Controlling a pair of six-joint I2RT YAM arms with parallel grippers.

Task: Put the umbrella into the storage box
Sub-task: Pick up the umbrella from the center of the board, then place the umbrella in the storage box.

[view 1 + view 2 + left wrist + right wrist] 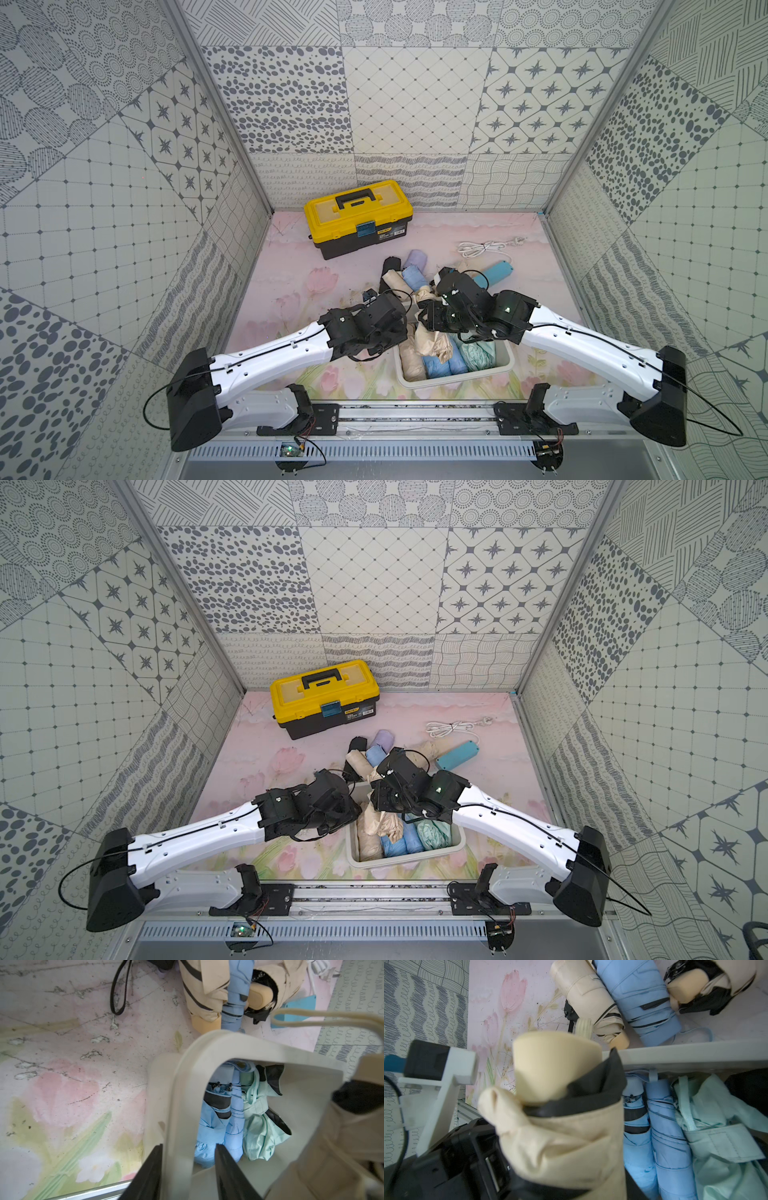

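Observation:
The folded beige umbrella will go from my right gripper down over the beige one beside the blue umbrellas (411, 353) in the box.
A folded beige umbrella (560, 1126) with a black lining is held roughly level over the left part of the storage box (461, 380). My right gripper (430, 322) is shut on it, and the cloth hides the fingers in the right wrist view. The same umbrella shows in both top views (384, 820) and at the edge of the left wrist view (332, 1147). The white storage box (182, 1088) holds two blue umbrellas (446, 361), a mint one (480, 355) and a beige one (409, 361). My left gripper (188, 1147) straddles the box's rim on the left side, open, with a gap beside the rim.
Several more folded umbrellas (411, 274), beige, blue, lilac and black, lie in a heap just behind the box. A yellow-and-black toolbox (358, 218) stands at the back. A white cable (486, 248) and a teal power strip (496, 274) lie at the back right.

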